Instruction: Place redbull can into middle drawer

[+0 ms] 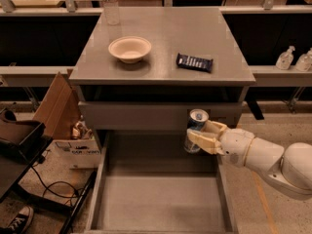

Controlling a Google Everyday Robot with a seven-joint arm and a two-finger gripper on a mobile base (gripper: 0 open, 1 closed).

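Observation:
My gripper needs to let go of the redbull can on the bare drawer's bottom near its centre [141, 189], a little toward the cardboard boxes.
The redbull can [195, 129], slim, blue and silver with a silver top, is held upright in my gripper [202, 136]. The cream fingers [210, 128] wrap the can from the right. The can hangs above the back right part of the middle drawer [161, 204], a wide grey tray pulled out open with a bare floor. My white arm [273, 157] reaches in from the lower right.
On the cabinet top [165, 48] sit a tan bowl [129, 48], a dark snack bar [194, 62] and a clear plastic bottle [110, 4]. A plain grey drawer front [136, 116] is above the open drawer. Cardboard boxes [63, 116] stand at the left.

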